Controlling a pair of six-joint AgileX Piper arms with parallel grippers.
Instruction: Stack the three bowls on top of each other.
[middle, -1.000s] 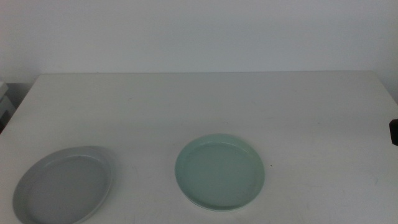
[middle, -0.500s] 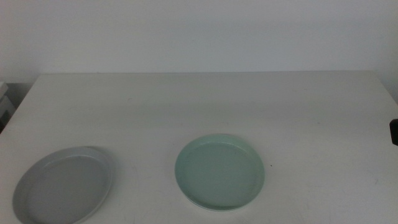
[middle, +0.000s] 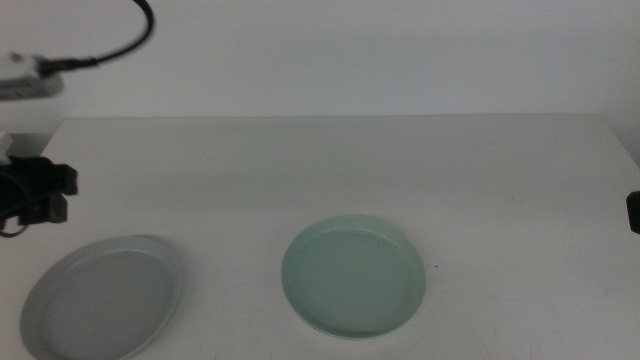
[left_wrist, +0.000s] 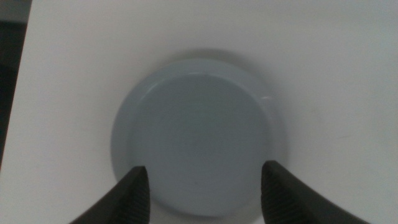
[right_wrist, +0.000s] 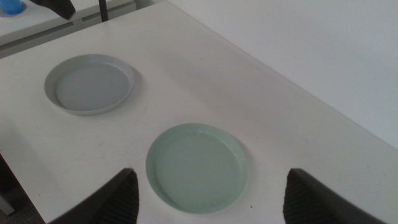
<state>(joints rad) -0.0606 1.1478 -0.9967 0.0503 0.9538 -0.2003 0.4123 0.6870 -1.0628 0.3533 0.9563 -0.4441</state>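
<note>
The rim (middle: 31, 299) (left_wrist: 115, 144) of the grey bowl, at the side farthest from the green bowl, will be gripped by my left gripper.
The light grey bowl (middle: 100, 298) lies at the table's front left. The pale mint green bowl (middle: 353, 277) lies at front centre. The white bowl is not in view. My left gripper (middle: 42, 194) hangs at the left edge, above and just behind the grey bowl. In the left wrist view the gripper (left_wrist: 205, 199) is open and empty, its jaws straddling the grey bowl (left_wrist: 199, 134) from above. My right gripper (right_wrist: 214, 205) is open and empty, high at the right, looking over the green bowl (right_wrist: 196, 167) and the grey bowl (right_wrist: 90, 84).
The white table (middle: 400, 170) ends at a pale wall behind. A dark bit of the right arm (middle: 633, 212) shows at the right edge. A blue object (right_wrist: 12, 6) sits off the table beyond the grey bowl.
The left arm has come into the middle view at the left edge, over the grey bowl's far side. Both bowls lie where they were.
</note>
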